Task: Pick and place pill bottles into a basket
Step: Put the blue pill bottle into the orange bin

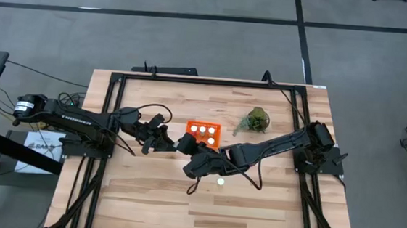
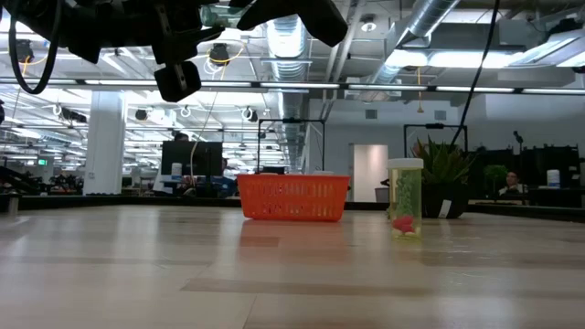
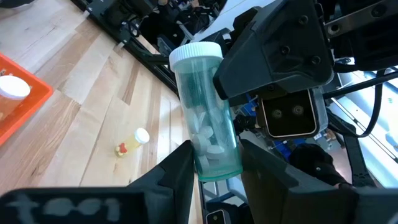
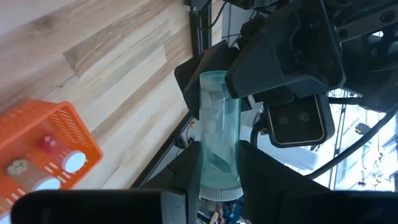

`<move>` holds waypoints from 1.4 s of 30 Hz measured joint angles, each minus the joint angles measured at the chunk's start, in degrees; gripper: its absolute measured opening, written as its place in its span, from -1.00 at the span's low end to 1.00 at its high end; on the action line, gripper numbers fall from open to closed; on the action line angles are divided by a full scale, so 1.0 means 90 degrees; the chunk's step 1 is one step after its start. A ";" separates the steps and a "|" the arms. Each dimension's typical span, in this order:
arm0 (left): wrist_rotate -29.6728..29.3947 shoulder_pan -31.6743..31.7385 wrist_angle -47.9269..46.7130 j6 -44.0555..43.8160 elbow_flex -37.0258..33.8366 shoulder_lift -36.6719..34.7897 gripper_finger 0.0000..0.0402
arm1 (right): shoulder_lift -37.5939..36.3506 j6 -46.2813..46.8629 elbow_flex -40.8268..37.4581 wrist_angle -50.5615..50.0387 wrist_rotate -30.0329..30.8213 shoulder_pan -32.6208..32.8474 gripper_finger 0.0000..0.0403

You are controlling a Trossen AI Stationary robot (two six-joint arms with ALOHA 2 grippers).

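Note:
My right gripper needs to open, turn upright and take hold of the white cap [image 3: 196, 53] again, as it is rolled over at the cap end, while my left gripper holds the bottom.
A clear teal pill bottle [image 3: 208, 118] with a white cap hangs in the air between my two grippers, left of the orange basket [image 1: 215, 129]. My left gripper [image 3: 217, 177] is shut on its bottom end and my right gripper [image 4: 221, 183] on its cap end. The two meet fingertip to fingertip near the table's middle [image 1: 176, 142]. Several white-capped bottles [image 1: 203, 134] stand in the basket. One more pill bottle [image 1: 221, 180], yellowish with red pills, stands upright on its base on the table nearer the front edge. My left gripper pinches the bottle's bottom end [image 3: 219, 163] between its two fingers, coming level from the table's left, fingers across the bottle. The bottle is lifted clear of the table. My right gripper pinches the cap end [image 4: 221, 186] between its two fingers, coming from the table's right and slanting slightly down, fingers along the bottle.
A green leafy plant clump [image 1: 256, 120] sits right of the basket at the back. A black frame [image 1: 192, 79] runs along the table's far edge and sides. Bare wood lies along the front of the table [image 1: 181, 207].

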 joint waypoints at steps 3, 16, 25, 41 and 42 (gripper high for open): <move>-0.0002 0.0000 0.0000 0.0042 0.0000 0.0000 -0.47 | 0.0000 0.0001 0.0000 0.0000 -0.0008 0.0000 -0.56; -0.0167 0.0000 -0.0153 0.0319 0.0000 -0.0002 -0.51 | 0.0000 0.0092 -0.0002 -0.0009 0.0038 -0.0002 -0.56; -0.0233 0.0000 -0.0211 0.0411 0.0002 -0.0002 -0.51 | 0.0000 0.0135 -0.0002 0.0091 0.0101 -0.0046 -0.31; -0.0981 0.0007 -0.0767 0.1110 0.0007 0.0000 -0.52 | 0.0000 0.0546 0.0000 0.0311 0.0349 -0.0085 0.15; -0.1046 0.0007 -0.0770 0.1173 0.0007 0.0000 -0.52 | 0.0000 0.0607 0.0000 0.0303 0.0347 -0.0085 0.16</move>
